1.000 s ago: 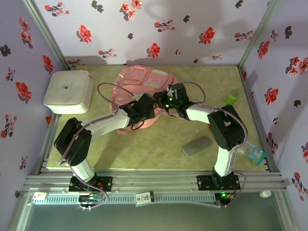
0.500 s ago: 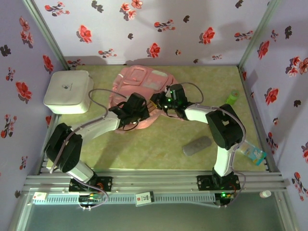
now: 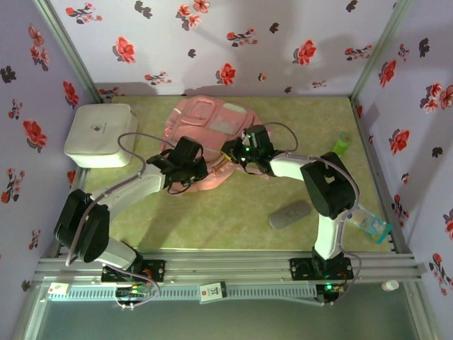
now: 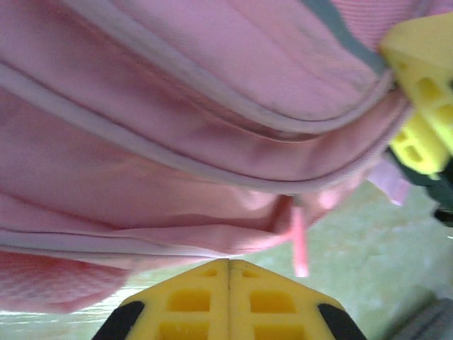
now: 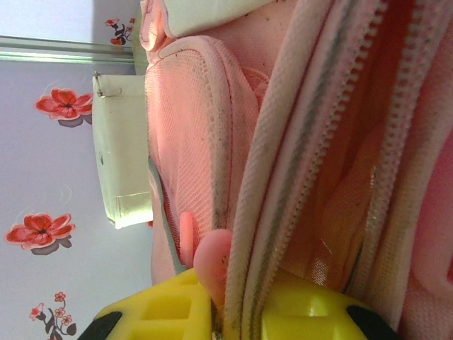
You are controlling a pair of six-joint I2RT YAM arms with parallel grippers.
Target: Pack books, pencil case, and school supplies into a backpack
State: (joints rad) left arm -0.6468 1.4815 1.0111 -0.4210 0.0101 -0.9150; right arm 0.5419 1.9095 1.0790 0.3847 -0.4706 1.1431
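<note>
The pink zipper pull hangs beside my left gripper's shut fingers; I need to open them, grip the zipper pull (image 4: 299, 242), then draw the zipper.
The pink backpack (image 3: 205, 131) lies at the back middle of the table. My right gripper (image 3: 237, 152) is at its right side, shut on the backpack's zipper edge (image 5: 283, 212), which runs between the yellow fingers (image 5: 177, 312). My left gripper (image 3: 190, 161) is over the backpack's near edge, shut, its tips (image 4: 228, 263) pressed together right at the pink fabric (image 4: 177, 163) with nothing seen between them. A pink zipper pull (image 4: 299, 244) hangs beside them. The grey pencil case (image 3: 289, 214) lies on the mat near the right arm. The books are out of view.
A white rounded box (image 3: 101, 134) stands at the back left. A small green object (image 3: 342, 144) lies at the right edge, and a teal packet (image 3: 373, 227) sits by the right rail. Flowered walls close in the back and both sides.
My left gripper has slid leftward along the backpack's near edge and its arm has swung left. The right gripper has shifted slightly left, still gripping the zipper edge.
</note>
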